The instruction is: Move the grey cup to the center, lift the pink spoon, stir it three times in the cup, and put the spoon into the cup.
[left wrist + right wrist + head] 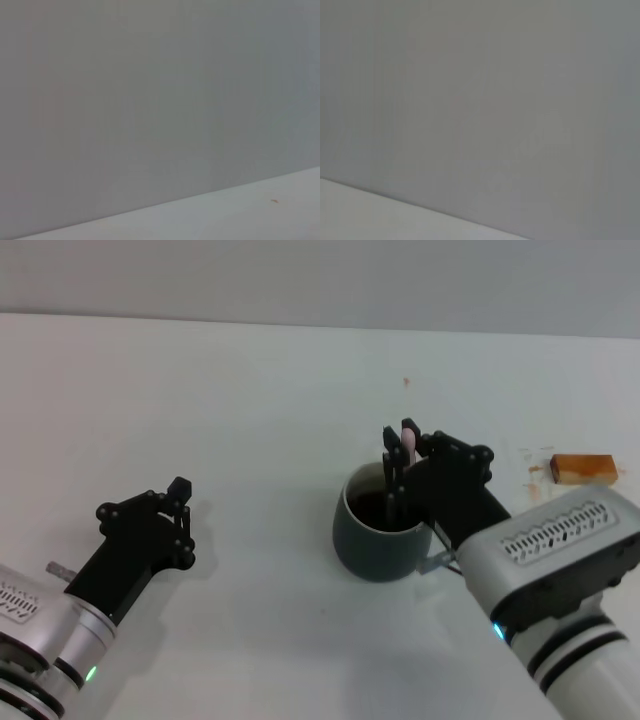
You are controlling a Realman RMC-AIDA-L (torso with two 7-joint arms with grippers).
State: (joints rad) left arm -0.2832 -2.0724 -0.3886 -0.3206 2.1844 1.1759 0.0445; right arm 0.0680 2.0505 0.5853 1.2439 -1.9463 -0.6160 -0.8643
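Observation:
Next, I let go of the pink spoon with my right gripper so that it rests in the liquid, leaning on the grey cup's far rim (361,479).
The grey cup (375,540) stands near the middle of the white table, with dark liquid inside. My right gripper (398,452) is over the cup's rim, shut on the pink spoon (408,441). The spoon's pale pink handle stands upright between the fingers; its lower part reaches down into the cup and its bowl is hidden. My left gripper (180,502) hangs just above the table at the left, well apart from the cup. Both wrist views show only the grey wall and a strip of table.
A tan wooden block (581,469) lies at the right of the table, with small brownish stains beside it (535,472). A small speck (406,383) marks the table behind the cup. The table's far edge meets a grey wall.

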